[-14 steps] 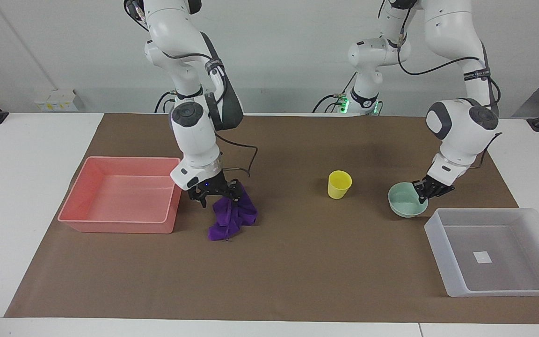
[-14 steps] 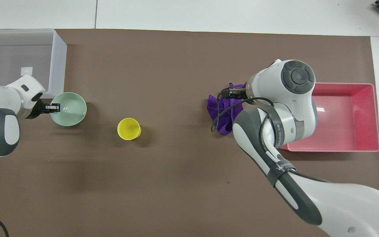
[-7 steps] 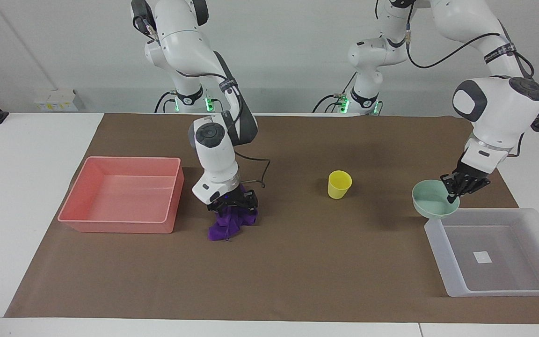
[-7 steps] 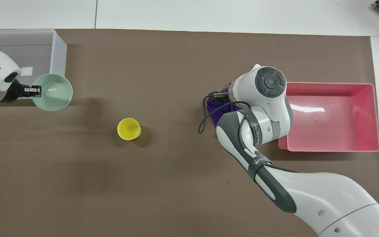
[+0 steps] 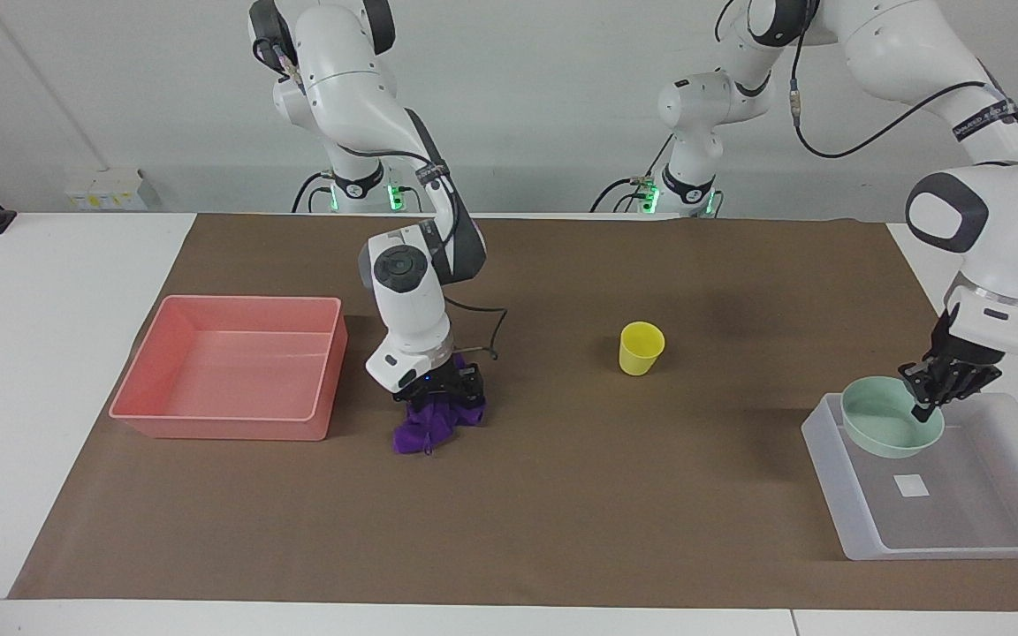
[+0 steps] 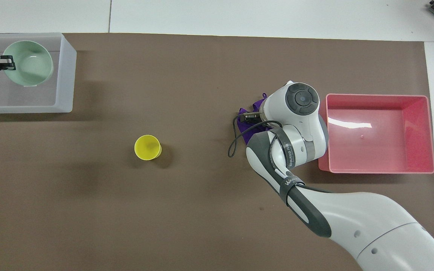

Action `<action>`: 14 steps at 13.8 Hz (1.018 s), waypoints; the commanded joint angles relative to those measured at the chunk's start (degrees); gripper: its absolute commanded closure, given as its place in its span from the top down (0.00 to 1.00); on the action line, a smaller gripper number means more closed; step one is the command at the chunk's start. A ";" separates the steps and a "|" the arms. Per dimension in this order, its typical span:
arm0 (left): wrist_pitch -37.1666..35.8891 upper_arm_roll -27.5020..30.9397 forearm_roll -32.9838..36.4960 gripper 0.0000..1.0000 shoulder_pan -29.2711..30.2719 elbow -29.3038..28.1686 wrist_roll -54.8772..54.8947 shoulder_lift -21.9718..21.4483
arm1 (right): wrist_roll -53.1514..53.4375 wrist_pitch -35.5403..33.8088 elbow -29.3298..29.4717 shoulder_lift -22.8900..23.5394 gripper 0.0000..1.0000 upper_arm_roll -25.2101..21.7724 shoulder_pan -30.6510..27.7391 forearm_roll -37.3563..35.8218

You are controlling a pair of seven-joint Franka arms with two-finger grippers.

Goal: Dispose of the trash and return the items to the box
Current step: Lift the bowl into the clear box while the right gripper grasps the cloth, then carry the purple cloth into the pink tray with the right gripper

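The robot's left gripper will release the mint-green bowl on the translucent box's bottom (image 6: 26, 74), toward the side of the box that faces the mat. The bowl is held tilted just over the box.
The purple rag (image 5: 423, 430) (image 6: 246, 132) lies on the brown mat beside the pink tray. My right gripper (image 5: 438, 393) is pressed down onto its top, open, fingers straddling the cloth; the wrist hides most of the rag from above. At the left arm's end, my left gripper (image 5: 923, 408) (image 6: 8, 63) is shut on the rim of the mint-green bowl (image 5: 885, 430) (image 6: 28, 62), held tilted just over the translucent box (image 5: 951, 545) (image 6: 64, 75). The yellow cup (image 5: 641, 347) (image 6: 147, 147) stands upright mid-mat, untouched.
The pink tray (image 5: 217, 415) (image 6: 379, 171) sits at the right arm's end, nothing in it. The right arm's cable loops over the mat beside the rag. A white sticker (image 5: 910, 485) marks the box floor.
The left arm lifted the bowl off the mat and carried it over the box. The right gripper moved over the rag and lowered onto it.
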 commanded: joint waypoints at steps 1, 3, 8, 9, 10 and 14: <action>-2.75 -0.53 1.89 0.00 1.99 12.47 0.41 9.78 | -0.55 0.08 -0.92 -0.45 0.00 0.24 -0.32 -0.72; -1.36 -0.62 1.98 0.00 3.31 14.25 0.50 12.52 | 0.41 -0.88 -0.66 -0.54 0.00 0.15 -0.05 -0.72; 2.60 -0.53 2.16 0.00 5.86 15.14 0.50 17.36 | 1.03 -5.09 1.00 -2.47 0.00 -0.02 -0.14 -0.72; 3.13 -0.53 2.94 0.00 5.87 14.09 0.41 17.19 | 1.03 -6.41 1.53 -3.52 0.00 -0.20 -0.32 -0.72; 4.09 -0.53 3.21 0.00 6.04 13.21 0.24 16.93 | 1.12 -7.56 1.80 -4.83 0.00 -0.29 -0.49 -0.55; 7.00 0.52 3.30 0.00 6.04 8.99 0.06 16.31 | 2.87 -11.87 2.15 -11.16 0.00 -0.38 -2.42 -0.46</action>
